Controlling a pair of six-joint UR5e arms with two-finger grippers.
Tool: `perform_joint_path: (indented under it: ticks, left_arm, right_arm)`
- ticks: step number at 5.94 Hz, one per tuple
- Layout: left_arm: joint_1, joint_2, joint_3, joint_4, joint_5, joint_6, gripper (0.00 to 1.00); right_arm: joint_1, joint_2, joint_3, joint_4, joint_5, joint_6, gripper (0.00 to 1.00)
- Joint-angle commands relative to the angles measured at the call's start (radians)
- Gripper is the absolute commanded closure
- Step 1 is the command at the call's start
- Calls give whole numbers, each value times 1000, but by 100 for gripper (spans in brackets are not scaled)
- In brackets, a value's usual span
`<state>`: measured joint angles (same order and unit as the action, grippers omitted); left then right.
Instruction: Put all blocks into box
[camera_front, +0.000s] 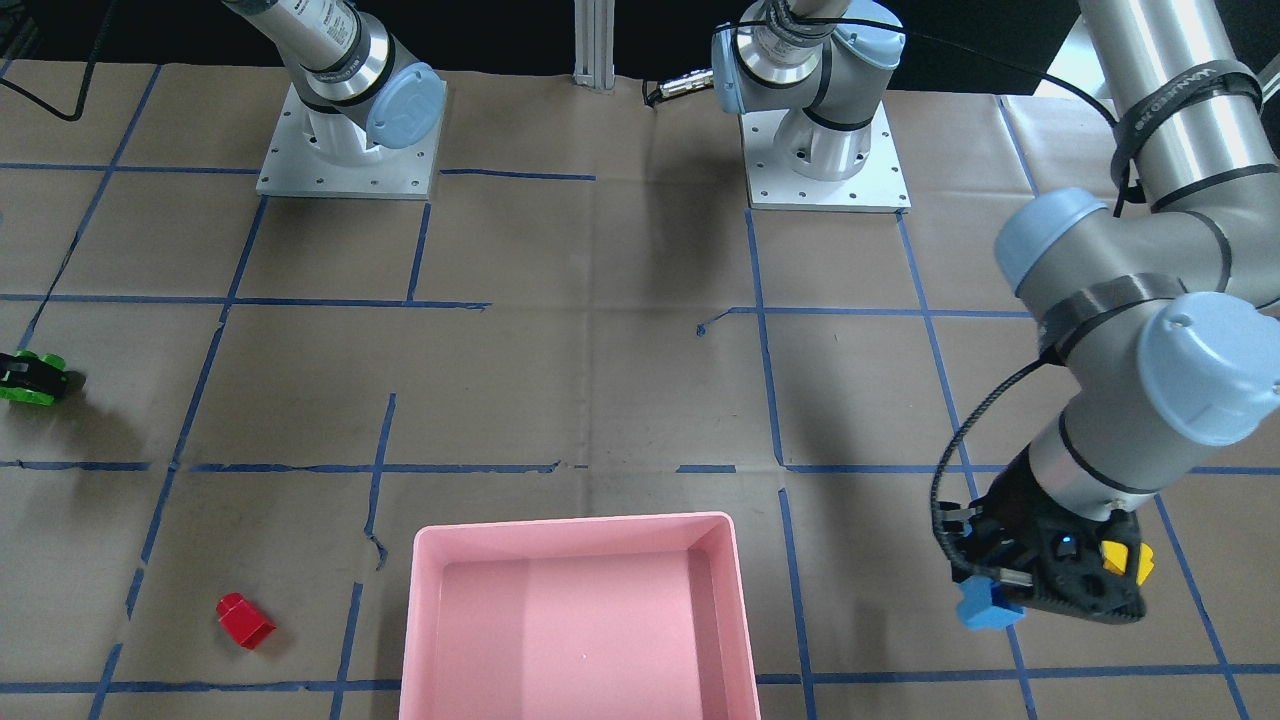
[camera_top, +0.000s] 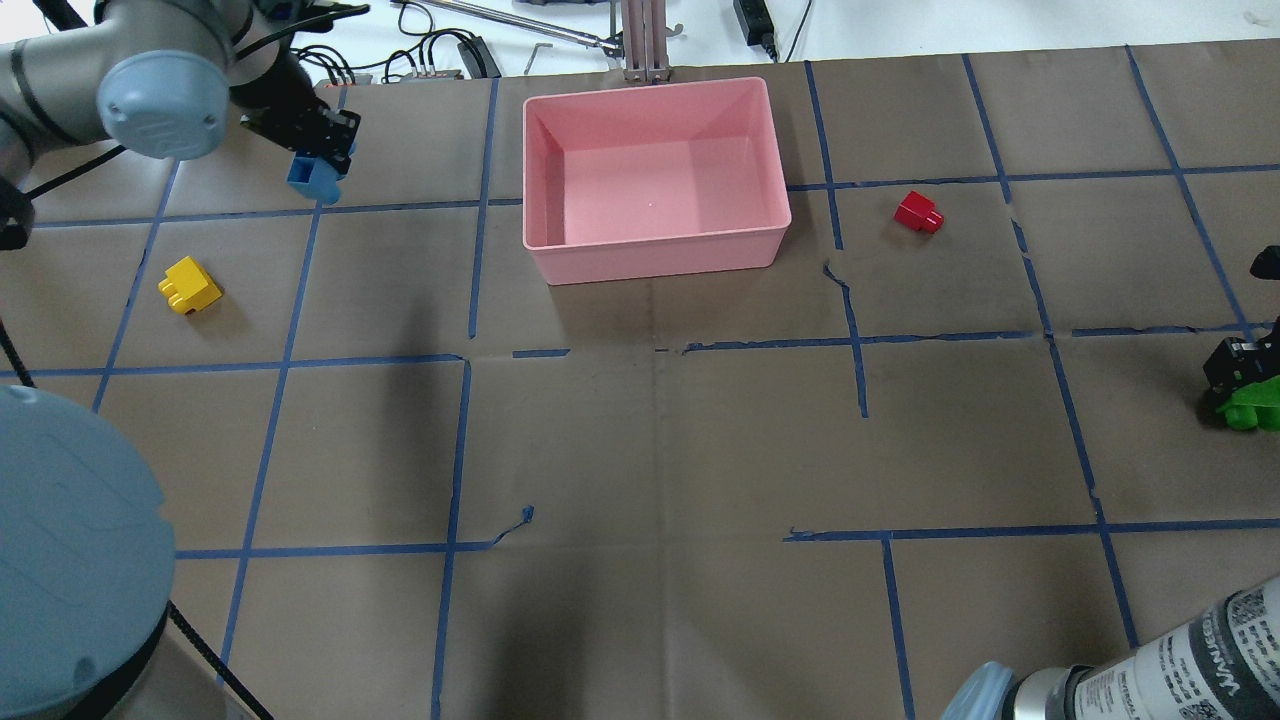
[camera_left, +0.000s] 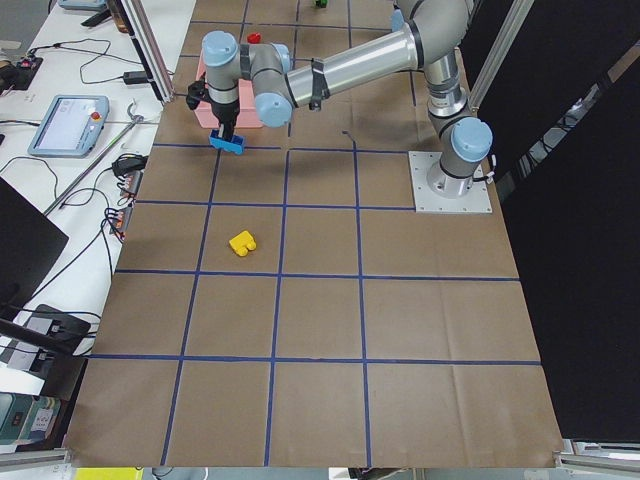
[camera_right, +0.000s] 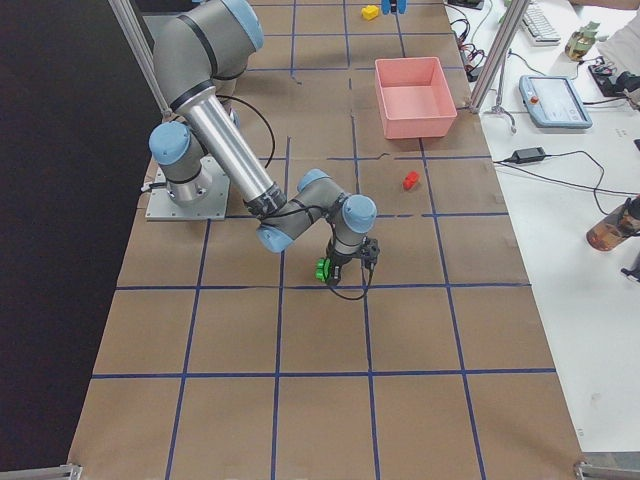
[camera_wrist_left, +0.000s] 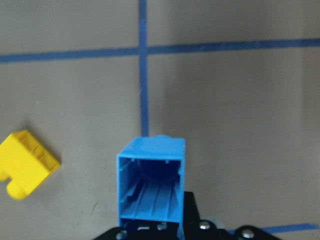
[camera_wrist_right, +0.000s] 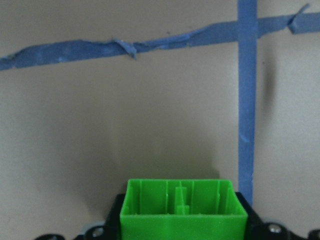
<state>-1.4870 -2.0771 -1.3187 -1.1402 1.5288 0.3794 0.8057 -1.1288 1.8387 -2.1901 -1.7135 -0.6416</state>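
Next, my right gripper releases the green brick inside the pink box (camera_front: 519, 617), toward the side of the box that faces the red brick.
My left gripper (camera_top: 316, 155) is shut on the blue brick (camera_top: 313, 178) and holds it above the table, left of the pink box (camera_top: 655, 250) in the overhead view. The left wrist view shows the blue brick (camera_wrist_left: 152, 185) from its hollow end, with the yellow brick (camera_wrist_left: 25, 164) on the paper below it. The yellow brick (camera_top: 190, 285) lies nearer the robot. My right gripper (camera_top: 1240, 380) is shut on the green brick (camera_top: 1250, 408) low over the table at the far right. The red brick (camera_top: 919, 212) lies right of the box. The box is empty.
Brown paper with a blue tape grid covers the table. The two arm bases (camera_front: 345, 160) (camera_front: 825, 160) stand on the robot's side. Cables and an aluminium post (camera_top: 645, 40) lie beyond the box's far rim.
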Motion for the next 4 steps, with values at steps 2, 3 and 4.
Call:
perform_joint_path:
  ticks: [2,3,4]
  left_arm:
    - [-238,-165,189,36,-4,1,100]
    - [-266,-184,191,33,-6,-2,100]
    - [-275,-186,185,34,-6,1,79]
  right_arm:
    - [77,-37,-219,161,154,11,73]
    - [184,-36,-328,199,182,64,73]
    - [290,-26,-392,208,186,185,73]
